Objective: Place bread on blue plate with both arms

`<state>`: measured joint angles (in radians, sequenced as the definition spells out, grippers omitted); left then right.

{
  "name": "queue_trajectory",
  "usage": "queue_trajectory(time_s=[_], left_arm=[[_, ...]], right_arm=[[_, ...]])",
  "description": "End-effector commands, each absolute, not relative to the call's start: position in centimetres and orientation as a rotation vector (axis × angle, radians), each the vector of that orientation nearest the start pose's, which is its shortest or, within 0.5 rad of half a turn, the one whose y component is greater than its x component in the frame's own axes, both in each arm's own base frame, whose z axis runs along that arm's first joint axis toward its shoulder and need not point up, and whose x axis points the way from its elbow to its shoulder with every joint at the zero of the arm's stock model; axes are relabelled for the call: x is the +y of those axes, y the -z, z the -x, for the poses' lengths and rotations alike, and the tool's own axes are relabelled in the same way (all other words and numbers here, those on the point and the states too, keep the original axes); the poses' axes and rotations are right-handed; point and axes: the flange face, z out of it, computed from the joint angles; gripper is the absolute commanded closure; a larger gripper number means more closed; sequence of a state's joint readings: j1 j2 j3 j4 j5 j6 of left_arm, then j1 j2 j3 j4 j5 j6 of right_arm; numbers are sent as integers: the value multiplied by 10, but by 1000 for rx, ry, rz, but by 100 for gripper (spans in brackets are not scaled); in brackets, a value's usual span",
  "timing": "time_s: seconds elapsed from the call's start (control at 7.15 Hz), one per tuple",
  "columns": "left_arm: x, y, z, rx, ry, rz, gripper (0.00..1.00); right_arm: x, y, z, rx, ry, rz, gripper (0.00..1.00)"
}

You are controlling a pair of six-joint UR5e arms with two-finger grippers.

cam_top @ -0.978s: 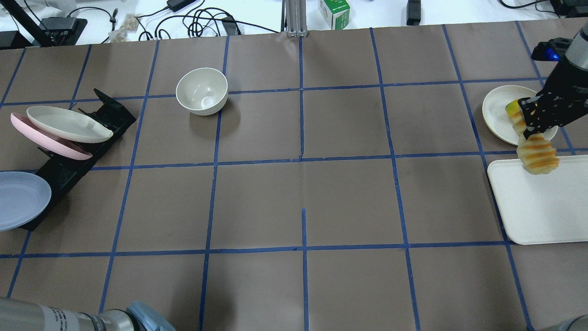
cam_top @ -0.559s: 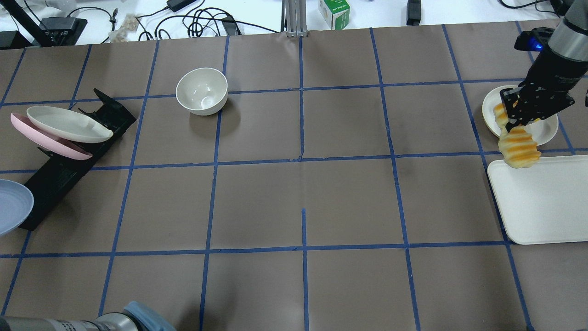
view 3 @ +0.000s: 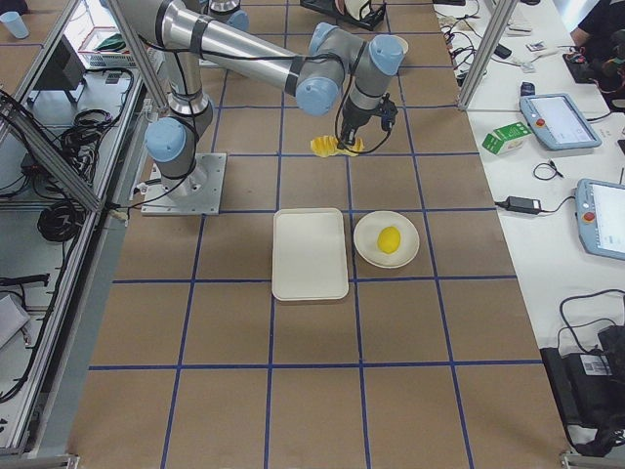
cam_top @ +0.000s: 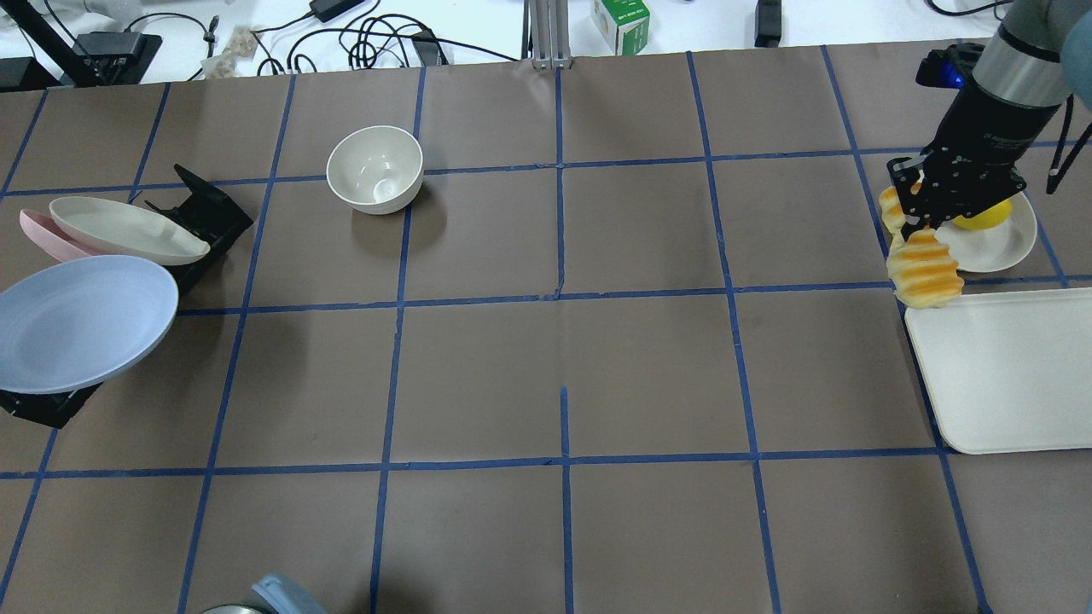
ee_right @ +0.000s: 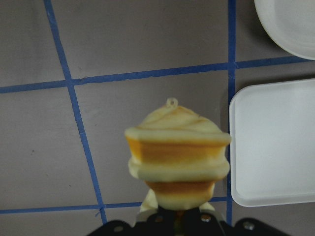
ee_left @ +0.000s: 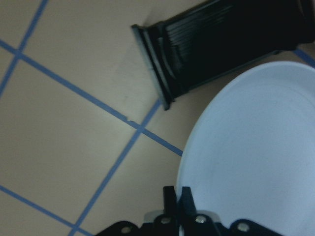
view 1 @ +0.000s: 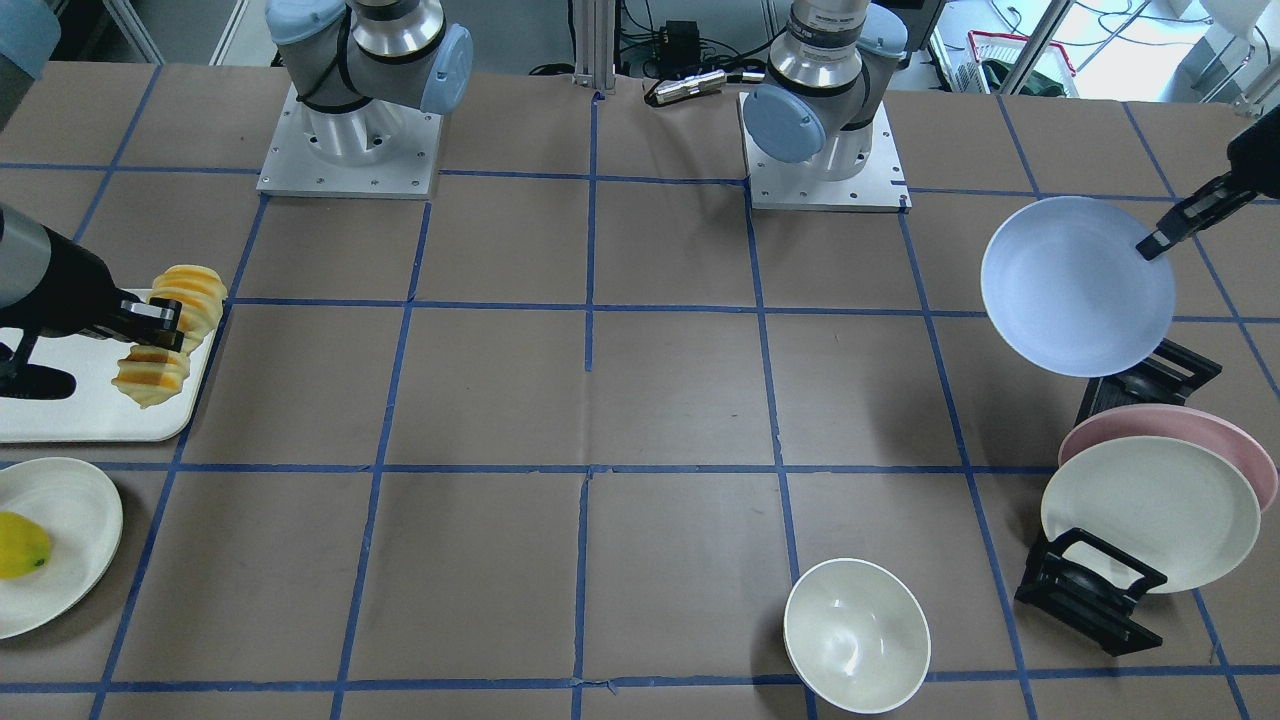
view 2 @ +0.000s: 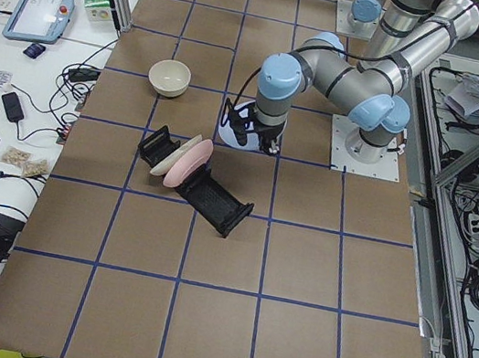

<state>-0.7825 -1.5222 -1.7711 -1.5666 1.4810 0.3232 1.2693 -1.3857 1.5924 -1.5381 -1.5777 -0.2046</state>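
The pale blue plate, now held tilted beside the black rack, will be released by my left gripper on the table midway [view 1: 588,446] between the white tray and black rack.
My right gripper [cam_top: 917,223] is shut on the bread [cam_top: 924,271], a ridged orange-and-yellow loaf that hangs in the air over the far left corner of the white tray. It also shows in the front view [view 1: 165,340] and the right wrist view [ee_right: 177,162]. My left gripper [view 1: 1150,245] is shut on the rim of the pale blue plate [view 1: 1075,285] and holds it tilted above the table next to the black rack. The plate shows at the left in the overhead view [cam_top: 81,322] and in the left wrist view [ee_left: 256,157].
A black dish rack [cam_top: 209,217] at the left holds a pink plate [view 1: 1200,425] and a cream plate [cam_top: 128,230]. A cream bowl [cam_top: 375,169] stands at the back. The white tray [cam_top: 1007,375] and a cream plate [cam_top: 994,243] with a yellow lemon [cam_top: 981,215] lie at the right.
The right gripper has carried the bread left and away from the tray, uncovering the lemon. The blue plate has risen off the rack and moved right into the view.
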Motion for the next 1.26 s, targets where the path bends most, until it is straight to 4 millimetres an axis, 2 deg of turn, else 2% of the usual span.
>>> queue_trajectory(time_s=[0.0,0.14,0.28,0.42,0.56,0.7,0.84,0.98,1.12], left_arm=[[-445,-403,-110,3313,-156,736,100],[-465,-395,-58,3325,-150,654,100],[-484,-382,-4,3303,-72,652,100],[-491,-348,62,3291,-21,682,100],[-485,-307,121,3287,15,694,100],[-480,-274,160,3259,2,823,100],[-482,-248,195,3250,-14,880,100],[-483,-227,218,3250,3,886,100],[-478,-213,238,3243,-4,917,100]], right_arm=[[-549,-378,29,3059,-378,-144,100],[-549,-377,27,3054,-380,-140,100],[-550,-377,22,3031,-370,-142,100],[-550,-377,19,3028,-366,-136,100],[-551,-378,11,3031,-365,-115,100],[-552,-379,4,3034,-357,-94,100],[-552,-381,-2,3036,-350,-81,100],[-555,-391,-16,3055,-305,-68,100],[-559,-386,-34,3048,-320,-117,100]])
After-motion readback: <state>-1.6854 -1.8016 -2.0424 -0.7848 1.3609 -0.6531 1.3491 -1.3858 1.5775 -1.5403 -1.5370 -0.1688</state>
